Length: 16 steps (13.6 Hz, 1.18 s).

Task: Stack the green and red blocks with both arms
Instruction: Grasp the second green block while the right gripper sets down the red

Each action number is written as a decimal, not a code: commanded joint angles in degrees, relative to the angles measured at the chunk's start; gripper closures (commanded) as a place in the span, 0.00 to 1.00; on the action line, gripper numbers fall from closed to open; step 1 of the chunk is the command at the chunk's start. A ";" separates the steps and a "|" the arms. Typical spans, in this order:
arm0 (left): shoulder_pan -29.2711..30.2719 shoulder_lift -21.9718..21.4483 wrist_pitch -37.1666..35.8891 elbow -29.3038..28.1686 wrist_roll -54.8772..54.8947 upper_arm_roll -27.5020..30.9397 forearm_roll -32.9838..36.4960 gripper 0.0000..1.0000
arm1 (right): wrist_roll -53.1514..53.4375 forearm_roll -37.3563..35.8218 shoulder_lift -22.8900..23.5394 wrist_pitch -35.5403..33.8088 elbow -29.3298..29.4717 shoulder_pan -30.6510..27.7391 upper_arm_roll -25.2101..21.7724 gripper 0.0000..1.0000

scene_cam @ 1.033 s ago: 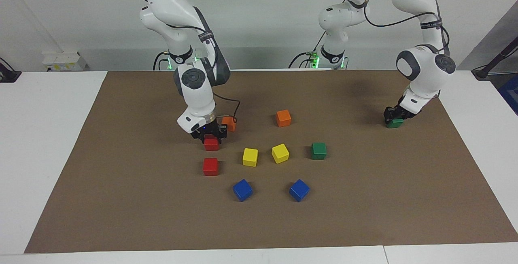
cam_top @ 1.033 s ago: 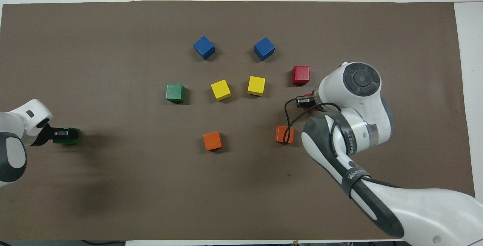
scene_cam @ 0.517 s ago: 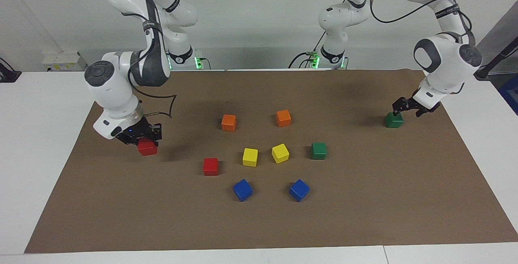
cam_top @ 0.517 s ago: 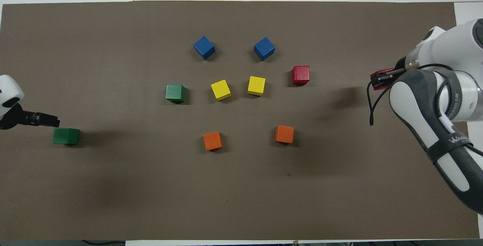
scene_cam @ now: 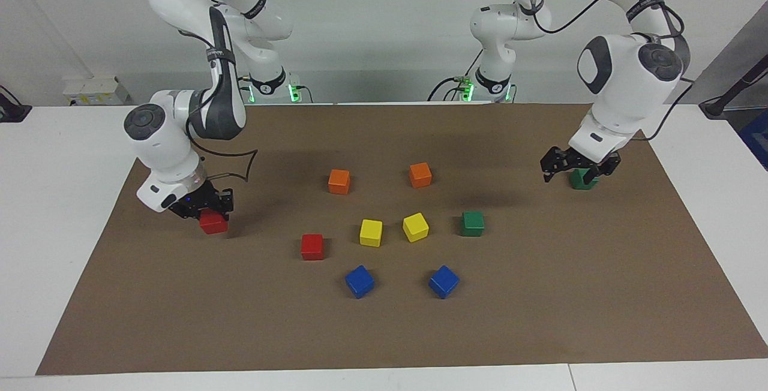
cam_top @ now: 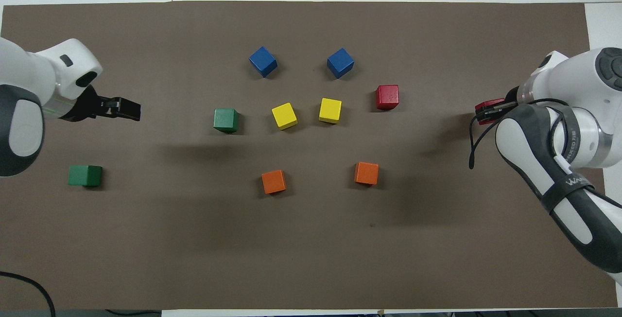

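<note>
My left gripper is to go next to the green block (cam_top: 225,119) beside the yellow cubes and close there, because the other green block will be the base.
My right gripper (scene_cam: 207,211) is shut on a red block (scene_cam: 213,225), held low over the brown mat (scene_cam: 540,319) at the right arm's end; it also shows in the overhead view (cam_top: 488,111). The second red block (scene_cam: 312,246) lies beside the yellow cubes. My left gripper (scene_cam: 573,168) is open and empty, raised over the mat close to a green block (scene_cam: 584,181) (cam_top: 85,175) that lies free at the left arm's end. The second green block (scene_cam: 473,223) lies beside the yellow cubes, toward the left arm's end.
Two orange cubes (scene_cam: 339,181) (scene_cam: 420,174) lie nearer to the robots than two yellow cubes (scene_cam: 371,232) (scene_cam: 415,226). Two blue cubes (scene_cam: 359,281) (scene_cam: 444,281) lie farthest out. White table surrounds the mat.
My right gripper carried its red block from the middle to the right arm's end and lowered it. My left gripper let go of the green block, rose and swung toward the middle.
</note>
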 commanded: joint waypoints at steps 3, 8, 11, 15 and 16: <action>-9.02 6.59 7.66 1.37 -9.19 0.90 -1.13 0.00 | -0.67 -0.56 1.27 5.46 -2.55 -0.78 0.25 1.00; -13.06 13.18 14.17 1.54 -9.28 1.08 -0.78 0.00 | -0.67 -0.47 2.59 6.35 -2.99 -1.48 0.25 1.00; -13.42 14.51 15.59 1.46 -9.28 0.99 -0.69 0.00 | -0.58 -0.47 2.76 8.79 -4.91 -1.75 0.25 1.00; -14.73 15.83 17.87 0.84 -9.54 1.08 -0.69 0.00 | -0.23 -0.47 3.55 12.07 -6.59 -1.92 0.25 0.42; -14.82 16.00 18.22 0.32 -9.54 1.08 -0.60 0.00 | -0.23 -0.47 3.47 11.37 -6.42 -1.84 0.25 0.00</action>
